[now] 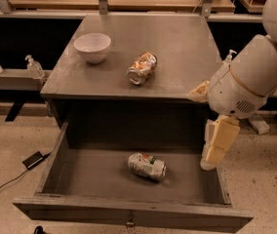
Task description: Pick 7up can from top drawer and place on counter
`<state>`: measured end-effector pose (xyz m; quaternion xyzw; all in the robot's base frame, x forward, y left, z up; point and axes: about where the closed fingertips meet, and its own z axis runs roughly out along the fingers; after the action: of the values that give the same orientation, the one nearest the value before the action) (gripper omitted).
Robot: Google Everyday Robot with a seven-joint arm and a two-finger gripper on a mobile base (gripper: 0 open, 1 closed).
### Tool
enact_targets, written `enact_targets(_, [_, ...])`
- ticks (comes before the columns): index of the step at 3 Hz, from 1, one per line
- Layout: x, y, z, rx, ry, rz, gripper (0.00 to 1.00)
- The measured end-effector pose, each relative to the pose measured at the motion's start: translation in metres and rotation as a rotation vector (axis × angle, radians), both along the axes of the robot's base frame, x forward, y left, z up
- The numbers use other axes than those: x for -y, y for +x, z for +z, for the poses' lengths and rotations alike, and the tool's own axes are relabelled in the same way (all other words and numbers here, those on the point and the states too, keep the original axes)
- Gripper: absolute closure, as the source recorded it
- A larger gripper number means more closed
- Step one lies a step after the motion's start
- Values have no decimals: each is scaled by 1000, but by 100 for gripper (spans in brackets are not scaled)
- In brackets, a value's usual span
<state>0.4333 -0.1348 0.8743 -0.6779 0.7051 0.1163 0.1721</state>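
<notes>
I will next move my gripper to the 7up can's body [149,166], near the middle of the open top drawer, and close it there.
The 7up can [147,166], dented, silvery-white and green with a small red-orange mark, lies on its side on the floor of the open top drawer [80,172], near the middle. The drawer is pulled out toward me, and its flat front carries a small metal knob. My gripper [209,161] hangs down from the white arm at the right, over the drawer's right side. It is right of the can, a little above it, and not touching it. The counter [182,48] is the dark-grey cabinet top behind and above the drawer.
A white bowl [92,47] stands on the counter at back left. An orange-gold dented can [142,68] lies near the counter's front middle. Clear pump bottles [33,66] stand on a shelf at left. A black adapter with its cable [32,159] lies on the floor at left.
</notes>
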Motion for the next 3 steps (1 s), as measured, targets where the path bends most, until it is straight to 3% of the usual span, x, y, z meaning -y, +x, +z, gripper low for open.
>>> enact_targets(2, [-10, 13, -12, 24, 34, -12, 0])
enact_targets(3, [-49, 28, -87, 35, 114, -60, 0])
